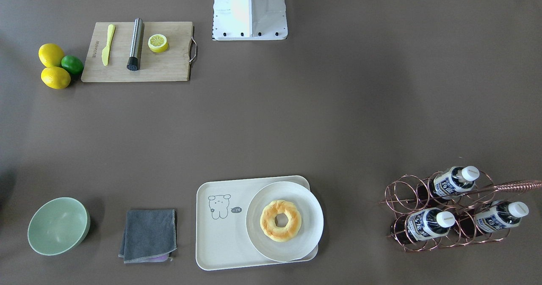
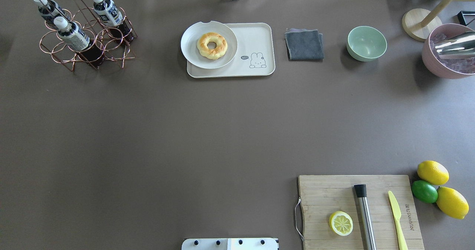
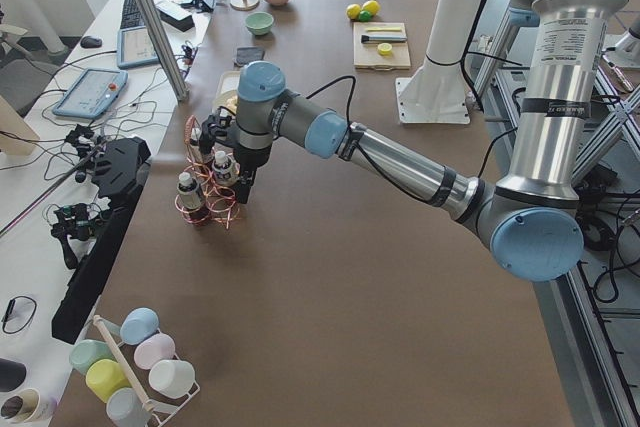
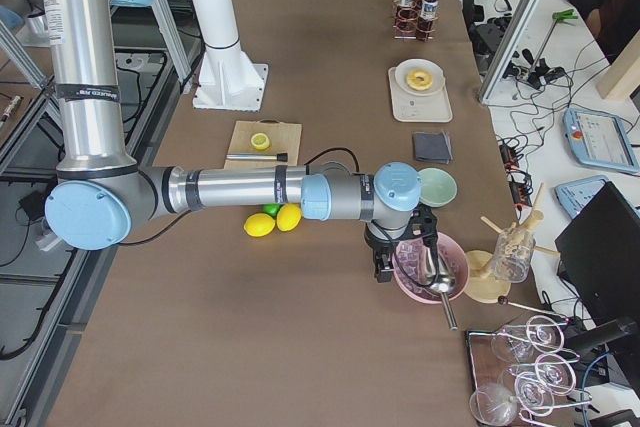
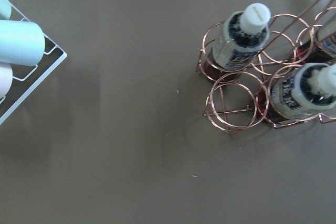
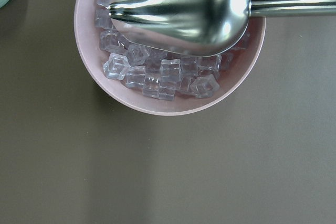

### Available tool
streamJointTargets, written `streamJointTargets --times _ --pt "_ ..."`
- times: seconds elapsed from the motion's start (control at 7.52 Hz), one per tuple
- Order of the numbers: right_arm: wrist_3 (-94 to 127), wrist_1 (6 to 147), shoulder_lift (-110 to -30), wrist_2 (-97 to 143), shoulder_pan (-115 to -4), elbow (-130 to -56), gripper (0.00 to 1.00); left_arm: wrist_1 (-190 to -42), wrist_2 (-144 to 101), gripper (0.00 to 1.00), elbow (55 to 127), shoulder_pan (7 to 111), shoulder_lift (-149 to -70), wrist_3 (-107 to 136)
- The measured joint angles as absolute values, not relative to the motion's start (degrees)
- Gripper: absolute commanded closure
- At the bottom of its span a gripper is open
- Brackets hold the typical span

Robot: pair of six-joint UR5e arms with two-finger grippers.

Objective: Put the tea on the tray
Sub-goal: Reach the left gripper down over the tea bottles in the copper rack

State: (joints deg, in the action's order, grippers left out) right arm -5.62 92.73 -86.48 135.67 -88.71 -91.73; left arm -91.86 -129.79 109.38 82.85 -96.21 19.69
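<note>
I should close my left gripper on the neck of the tea bottle (image 1: 459, 174) (image 5: 313, 81) that sits by itself in its row of the copper wire rack.
Three tea bottles (image 1: 430, 223) with white caps and blue-and-white labels stand upright in a copper wire rack (image 1: 396, 196) on the table's near right side. They also show in the overhead view (image 2: 72, 34) and the left wrist view (image 5: 241, 38). The cream tray (image 1: 220, 238) with the bear drawing holds a white plate (image 1: 313, 217) with a doughnut (image 1: 280, 220). My left gripper (image 3: 246, 190) hangs near the rack; I cannot tell whether it is open or shut. My right gripper (image 4: 381, 269) hangs beside a pink bowl; I cannot tell its state either.
The pink bowl (image 6: 173, 106) holds ice cubes and a metal scoop (image 6: 189, 11). A green bowl (image 1: 58, 225) and grey cloth (image 1: 148, 235) lie beside the tray. A cutting board (image 1: 137, 71) bears a knife, a muddler and a half lemon, with lemons and a lime (image 1: 72, 64) beside it.
</note>
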Motion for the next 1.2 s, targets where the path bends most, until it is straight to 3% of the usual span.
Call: streamJointTargets --times 0.4,0.8,1.2 --pt "-5.6 92.8 -86.7 135.5 -88.7 -91.7 0.0 -93.8 -129.3 0.02 112.1 79.4 -96.7 21.6" --pt "-5.5 92.7 -86.4 135.4 -88.7 -91.7 0.0 -95.0 -120.1 0.02 112.6 69.0 -101.0 33.3" --pt "-5.5 92.8 -86.1 135.3 -88.7 -91.4 0.0 -101.8 -117.0 0.02 105.4 63.5 -106.7 40.4"
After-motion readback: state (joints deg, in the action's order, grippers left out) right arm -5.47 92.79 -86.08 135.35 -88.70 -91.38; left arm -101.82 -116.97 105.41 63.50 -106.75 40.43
